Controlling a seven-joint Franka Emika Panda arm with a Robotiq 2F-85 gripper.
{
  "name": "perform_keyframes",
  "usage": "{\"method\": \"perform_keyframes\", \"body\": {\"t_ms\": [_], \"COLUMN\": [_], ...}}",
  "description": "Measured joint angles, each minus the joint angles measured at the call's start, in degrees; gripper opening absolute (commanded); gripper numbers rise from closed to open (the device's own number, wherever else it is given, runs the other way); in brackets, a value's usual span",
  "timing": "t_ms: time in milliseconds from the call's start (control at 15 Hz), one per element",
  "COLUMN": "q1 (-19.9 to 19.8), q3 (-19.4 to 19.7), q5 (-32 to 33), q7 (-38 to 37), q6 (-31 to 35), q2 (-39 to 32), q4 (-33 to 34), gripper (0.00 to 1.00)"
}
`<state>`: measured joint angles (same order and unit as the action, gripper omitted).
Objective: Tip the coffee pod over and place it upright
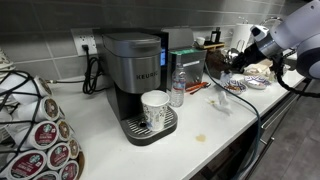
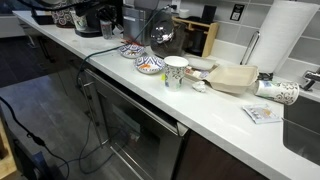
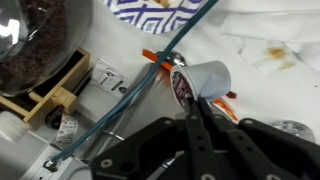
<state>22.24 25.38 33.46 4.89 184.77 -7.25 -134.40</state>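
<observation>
The coffee pod, now held above the white counter, will be let go by my gripper on the white paper towel's edge (image 1: pixel 218 103), next to the orange utensil on the counter.
In the wrist view the coffee pod (image 3: pixel 205 77) is a small white cup held on its side above the white counter, its printed lid facing left. My gripper (image 3: pixel 190 103) has its two black fingers nearly closed, with the tips gripping the pod's lower rim between them. In an exterior view the gripper (image 1: pixel 233 62) hangs low over the counter's far end beside the patterned bowls; the pod is too small to make out there.
A blue cable (image 3: pixel 150 80) crosses the wrist view beside the pod. A glass jar of coffee beans (image 3: pixel 30 45) on a wooden stand (image 3: pixel 60 98), a blue patterned bowl (image 3: pixel 160 12) and packets (image 3: pixel 108 76) lie close by. A Keurig machine (image 1: pixel 135 75), patterned paper cup (image 1: pixel 155 108) and rack of red-lidded pods (image 1: pixel 45 135) stand further along.
</observation>
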Motion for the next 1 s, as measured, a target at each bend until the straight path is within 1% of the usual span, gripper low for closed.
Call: {"method": "perform_keyframes", "body": {"t_ms": [133, 267, 333, 400, 467, 533, 600, 667, 800, 867, 1000], "q1": [7.4, 16.1, 20.4, 24.0, 27.0, 29.1, 30.5, 31.1, 31.0, 31.4, 33.8], "q3": [9.3, 17.3, 20.4, 22.4, 22.6, 22.2, 21.9, 21.8, 22.1, 22.6, 25.2], "q5": [7.7, 12.9, 14.6, 15.6, 15.7, 15.7, 15.6, 15.6, 15.7, 16.8, 21.5], "q7": [-6.3, -12.6, -15.5, -18.0, -19.8, -21.1, -21.9, -22.2, -22.2, -22.7, -27.0], "q6": [0.0, -0.8, -1.6, -3.7, -7.3, -10.1, -11.4, -11.8, -11.7, -11.6, -11.0], "q2": [-2.2, -4.6, -5.8, -6.5, -6.6, -6.3, -6.1, -6.0, -5.8, -6.0, -7.3], "q4": [4.0, 7.0, 7.8, 7.9, 7.2, 6.1, 5.3, 4.7, 4.6, 5.0, 6.0], "gripper": [0.01, 0.01, 0.01, 0.04, 0.04, 0.04, 0.04, 0.01, 0.01, 0.01, 0.01]}}
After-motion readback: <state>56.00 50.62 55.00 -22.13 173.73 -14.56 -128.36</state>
